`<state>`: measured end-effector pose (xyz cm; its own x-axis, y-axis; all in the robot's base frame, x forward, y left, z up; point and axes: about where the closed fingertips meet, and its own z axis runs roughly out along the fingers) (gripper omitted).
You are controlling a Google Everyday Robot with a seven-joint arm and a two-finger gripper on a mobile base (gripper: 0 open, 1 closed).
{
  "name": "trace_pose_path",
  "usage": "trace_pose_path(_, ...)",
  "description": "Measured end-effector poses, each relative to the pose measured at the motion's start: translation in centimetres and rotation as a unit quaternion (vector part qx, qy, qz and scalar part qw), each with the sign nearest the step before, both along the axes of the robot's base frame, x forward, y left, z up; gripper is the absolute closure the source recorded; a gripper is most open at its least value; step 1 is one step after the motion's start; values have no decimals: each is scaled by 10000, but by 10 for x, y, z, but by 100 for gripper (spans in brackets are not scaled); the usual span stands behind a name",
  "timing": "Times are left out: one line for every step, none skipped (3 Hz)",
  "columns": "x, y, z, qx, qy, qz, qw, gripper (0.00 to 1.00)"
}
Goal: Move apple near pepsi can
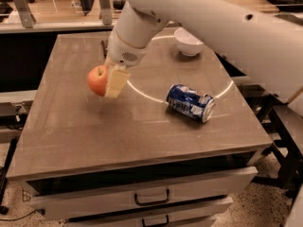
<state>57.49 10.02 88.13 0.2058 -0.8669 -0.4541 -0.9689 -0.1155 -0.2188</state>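
I need to release the apple inside the white circle line (155, 79), by the pepsi can's back end. The apple is now lifted a little above the table.
The orange-red apple (97, 80) is held in my gripper (108, 81), lifted a little above the table's left-middle. One cream finger (116, 82) shows on the apple's right side; the other is hidden behind the fruit. The blue pepsi can (190, 102) lies on its side on the table, right of centre, its silver end pointing right and toward the front. The apple hangs well to the left of the can, with bare tabletop between them.
A white bowl (188, 41) stands at the back right of the brown table (71, 136). A small dark object (103, 47) lies near the back behind my arm. A white circle line crosses the tabletop. Drawers sit below the front edge.
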Motion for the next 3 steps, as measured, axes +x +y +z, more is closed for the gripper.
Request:
trace_pose_path(22, -35, -1, -108, -125, -359, 9992, 100)
trace_pose_path(36, -82, -11, -182, -29, -816, 9965, 100)
trace_pose_path(42, -126, -24, -222, 174, -1242, 9919, 97)
